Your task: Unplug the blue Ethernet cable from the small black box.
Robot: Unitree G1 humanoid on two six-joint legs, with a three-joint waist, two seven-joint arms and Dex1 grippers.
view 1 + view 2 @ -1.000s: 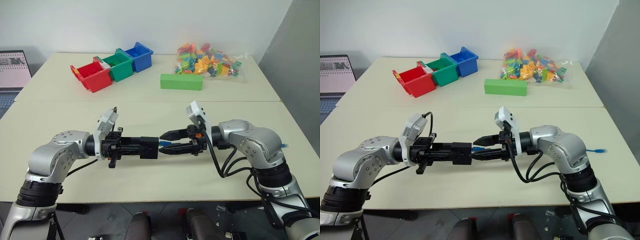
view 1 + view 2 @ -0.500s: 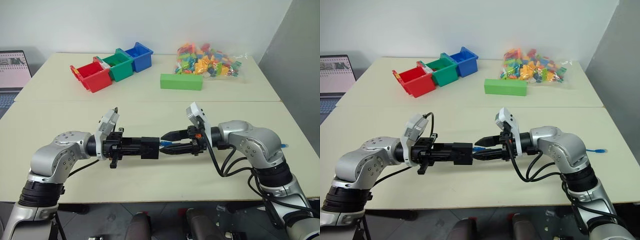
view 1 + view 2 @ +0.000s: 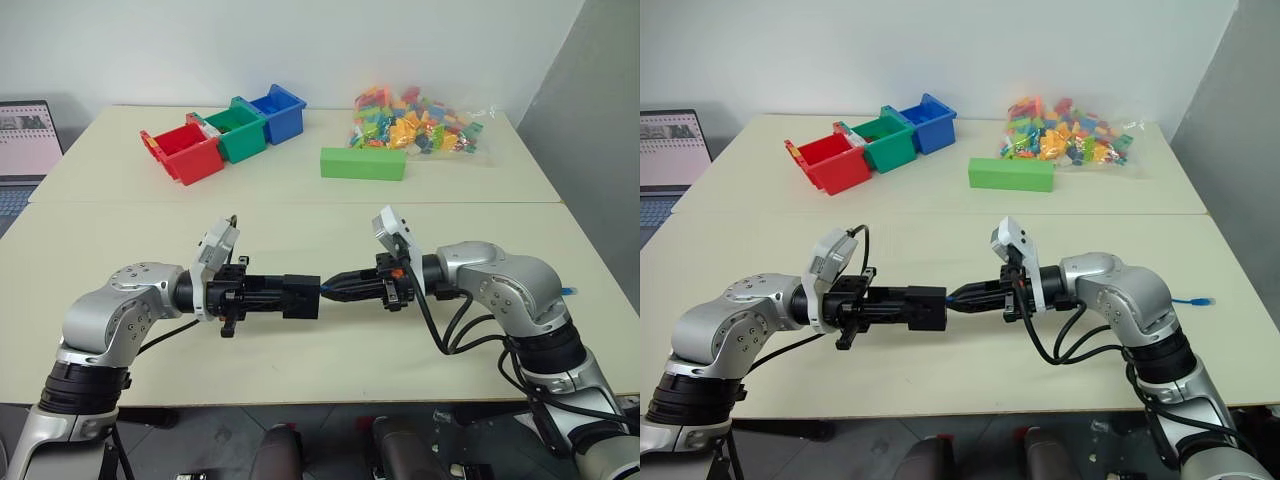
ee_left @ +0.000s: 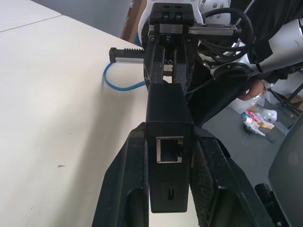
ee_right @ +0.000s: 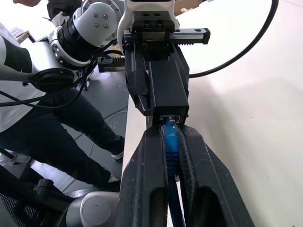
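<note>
The robot's left gripper will stand the small black box near the table's seam, in front of the green bin [image 3: 239,234].
Above the table's front half, my left gripper [image 3: 288,296] is shut on the small black box [image 3: 300,296] and holds it level. The left wrist view shows the box [image 4: 168,118] between the fingers, with an empty port facing the camera. My right gripper [image 3: 330,290] faces it from the right and is shut on the blue Ethernet cable [image 5: 170,142] at its plug. The plug sits in the box's port [image 5: 170,118]. The cable's slack loops over the table [image 4: 120,85], and its far end [image 3: 1195,299] lies by the right edge.
Red [image 3: 185,152], green [image 3: 235,130] and blue [image 3: 275,110] bins stand at the back left. A green block [image 3: 362,163] and a bag of coloured bricks [image 3: 420,125] lie at the back right. A laptop [image 3: 25,140] is at the far left. A person [image 5: 71,123] stands beside the table.
My right gripper's fingers have come together on the blue plug. Both arms and the black box have stayed where they were.
</note>
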